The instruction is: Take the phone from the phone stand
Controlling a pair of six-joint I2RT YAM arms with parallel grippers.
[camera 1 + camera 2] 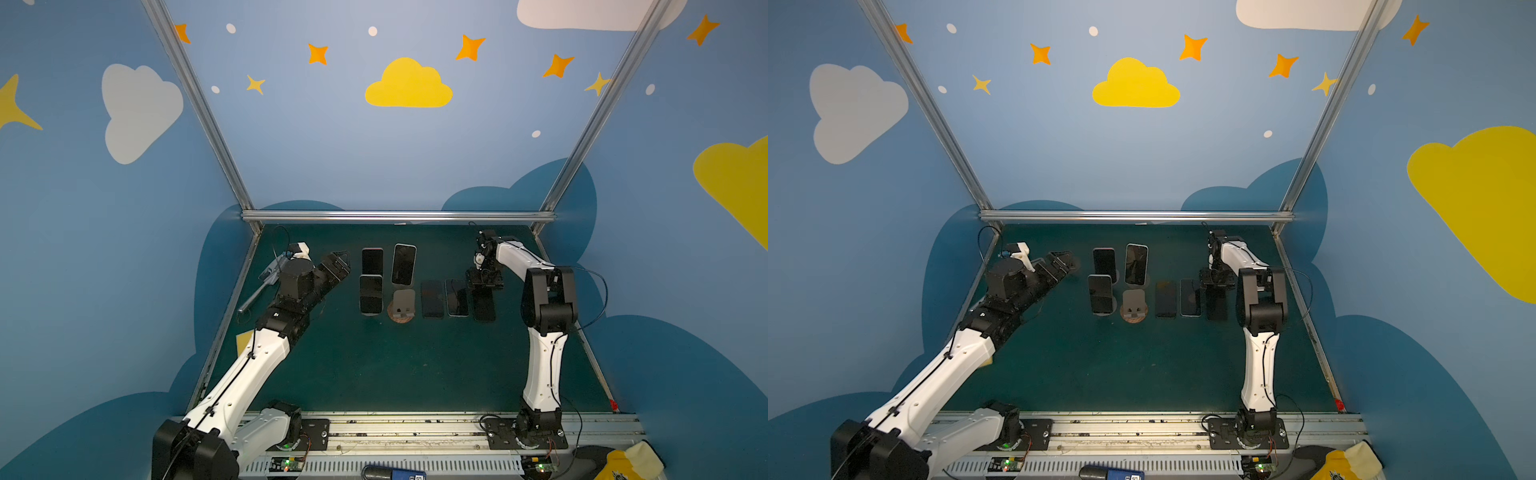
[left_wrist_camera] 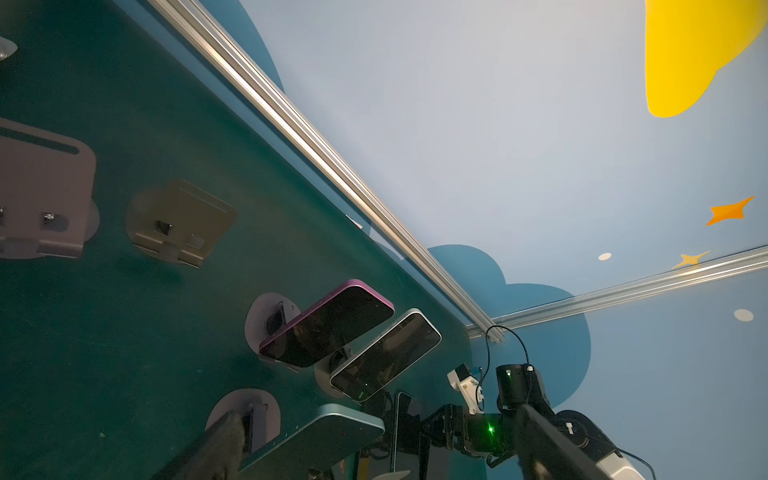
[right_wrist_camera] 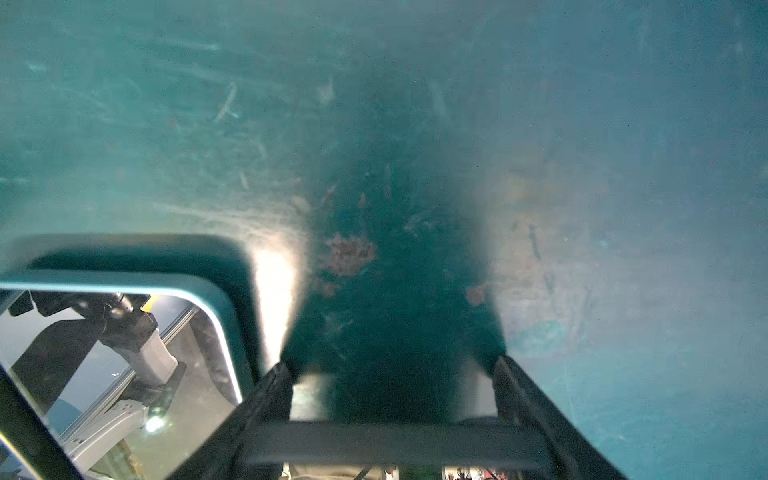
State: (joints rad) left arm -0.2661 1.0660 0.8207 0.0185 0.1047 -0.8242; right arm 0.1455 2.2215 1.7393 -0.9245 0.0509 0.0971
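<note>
The robot's right gripper will next move to the grey plate (image 1: 404,299) of the empty brown phone stand and close there.
Three phones lean on stands left of centre: one with a purple rim (image 1: 372,261) (image 2: 328,324), a silver one (image 1: 404,264) (image 2: 386,353) and a blue-green one (image 1: 370,294) (image 2: 316,436). Three more phones lie flat to the right, the outermost a black phone (image 1: 483,305). My right gripper (image 1: 484,284) (image 3: 392,370) points down at the black phone's far end, and its fingers (image 3: 274,382) press both sides of that end. My left gripper (image 1: 341,261) (image 2: 384,453) stands open and empty, just left of the phones on stands.
An empty brown phone stand (image 1: 402,305) sits between the two groups. The left wrist view shows two more empty stands (image 2: 183,224) (image 2: 41,191). A glossy flat phone (image 3: 124,353) lies close beside my right gripper. An aluminium rail (image 1: 399,216) bounds the green mat (image 1: 374,365) at the back.
</note>
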